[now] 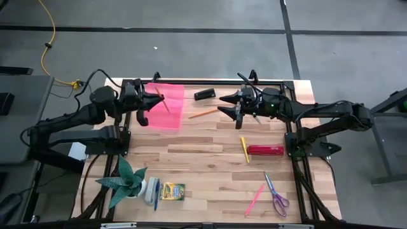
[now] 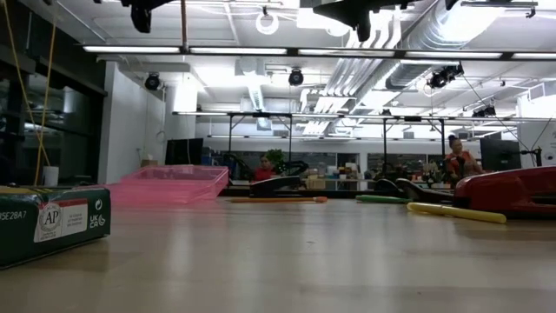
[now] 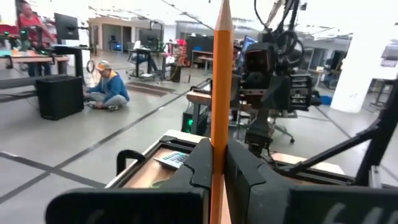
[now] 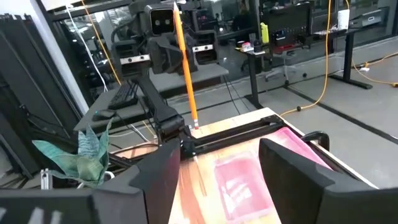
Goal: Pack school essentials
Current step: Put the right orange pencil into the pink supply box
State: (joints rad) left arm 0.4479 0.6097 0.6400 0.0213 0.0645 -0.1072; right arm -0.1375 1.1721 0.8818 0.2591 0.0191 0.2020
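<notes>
The orange pencil will go down inside the pink tray (image 1: 163,105) near the table's far edge, placed there by my left gripper.
My left gripper (image 1: 151,105) is over the far-left of the table, above a pink tray (image 1: 172,114), and is shut on an orange pencil (image 3: 219,74). My right gripper (image 1: 230,105) hangs open over the far middle, touching nothing; its wrist view looks across at the left arm, the pencil (image 4: 185,68) and the tray (image 4: 242,180). A second orange pencil (image 1: 202,114) lies flat between the two grippers. On the table near the right side lie a yellow pencil (image 1: 244,149), purple-handled scissors (image 1: 276,196) and a pink pencil (image 1: 254,199). The crayon box (image 1: 172,191) and blue pen (image 1: 156,194) lie near the front left. My left gripper pinches the orange pencil's shaft (image 3: 219,134) between its two fingers (image 3: 200,165), which lie across it. The pencil stands roughly upright, its sharpened tip (image 3: 222,5) pointing up. It is lifted clear above the pink tray.
A dark calculator (image 1: 204,94) lies by the far edge. A long red bar (image 1: 266,150) lies beside the yellow pencil. A potted plant (image 1: 127,181) stands at the front left. Bare wood (image 1: 203,159) spans the middle of the table. People sit in the room beyond.
</notes>
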